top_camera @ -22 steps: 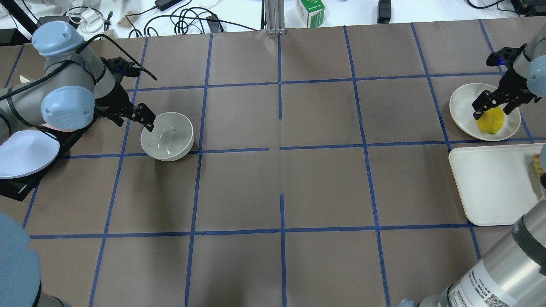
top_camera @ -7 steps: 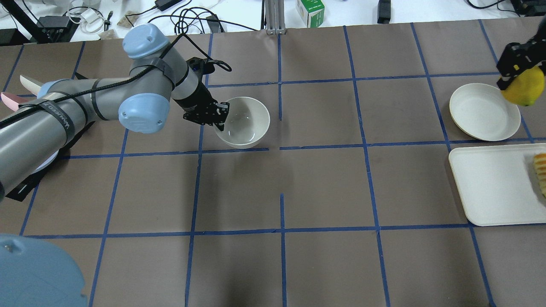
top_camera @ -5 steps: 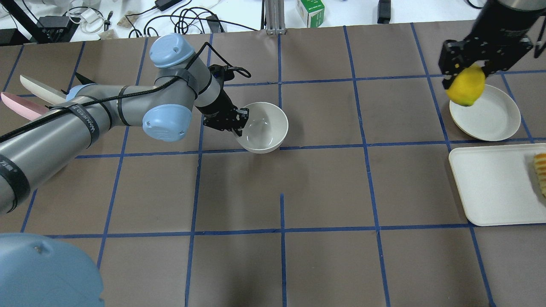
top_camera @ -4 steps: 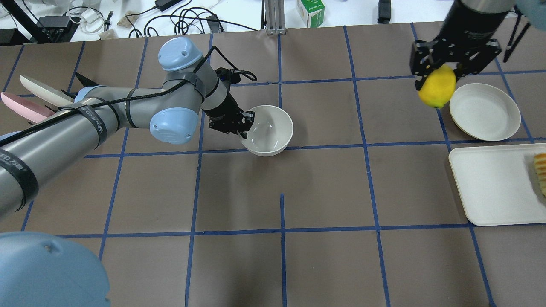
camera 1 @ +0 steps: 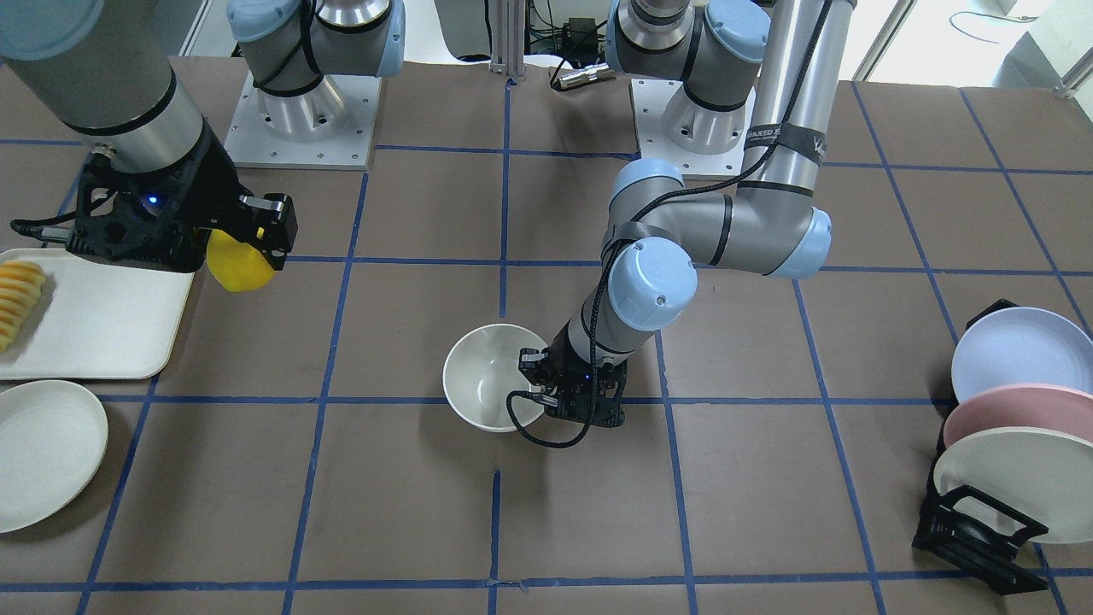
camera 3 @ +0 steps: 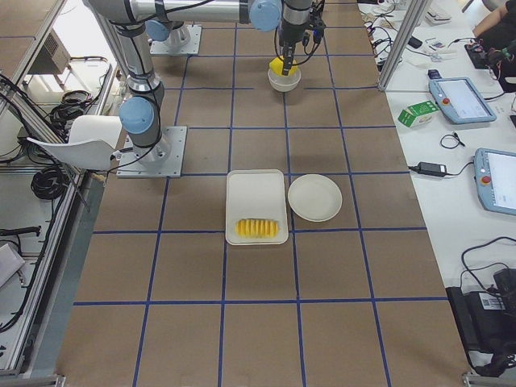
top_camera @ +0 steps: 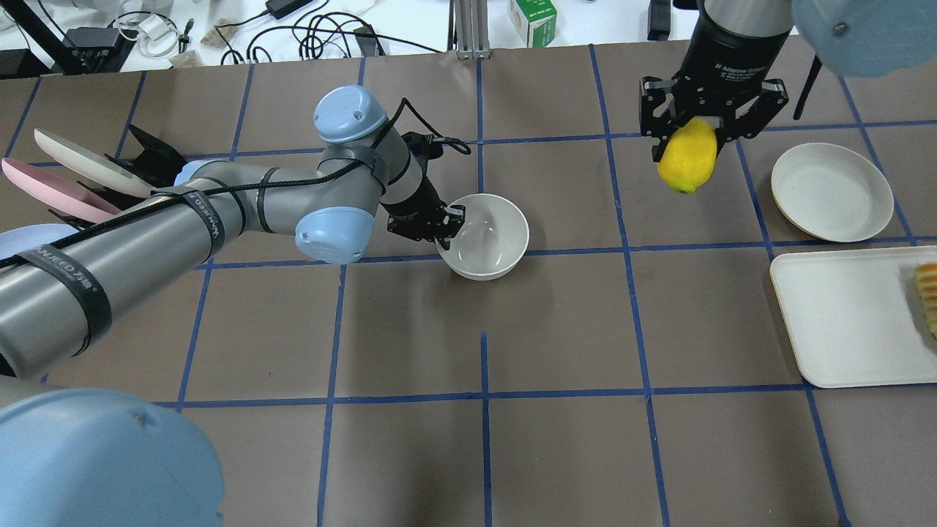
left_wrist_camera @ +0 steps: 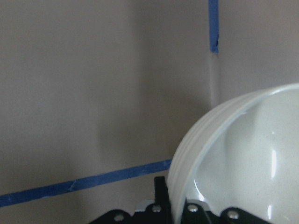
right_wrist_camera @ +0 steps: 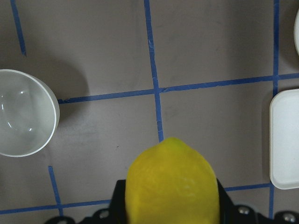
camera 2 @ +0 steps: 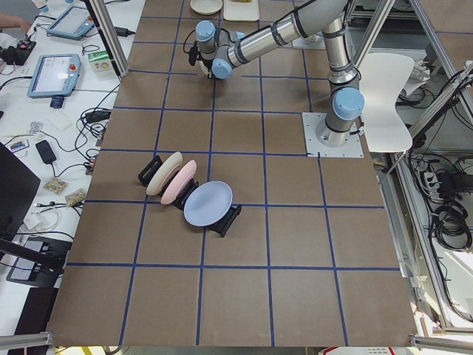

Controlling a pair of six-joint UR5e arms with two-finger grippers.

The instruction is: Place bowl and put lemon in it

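My right gripper should release the yellow lemon on the inside bottom of the off-white bowl (camera 1: 499, 396) (right_wrist_camera: 14, 111), around its middle. The lemon is now held in the air beside the bowl.
The glossy off-white bowl (top_camera: 484, 236) stands upright near the table's middle, also seen in the front view (camera 1: 484, 386) and the right wrist view (right_wrist_camera: 24, 113). My left gripper (top_camera: 441, 229) is shut on the bowl's left rim, seen close in the left wrist view (left_wrist_camera: 180, 207). My right gripper (top_camera: 695, 124) is shut on the yellow lemon (top_camera: 687, 156) and holds it in the air, to the right of the bowl and apart from it. The lemon also shows in the front view (camera 1: 235, 262) and fills the bottom of the right wrist view (right_wrist_camera: 171, 184).
A flat cream plate (top_camera: 831, 192) and a white tray (top_camera: 849, 316) with ridged sliced food (top_camera: 928, 291) lie at the right. A rack of pastel plates (top_camera: 69, 179) stands at the far left. Cables and a green box (top_camera: 533, 19) lie beyond the far edge.
My left gripper has carried the bowl rightward toward the table's middle. My right gripper has lifted the lemon off the cream plate and moved it left, toward the bowl.
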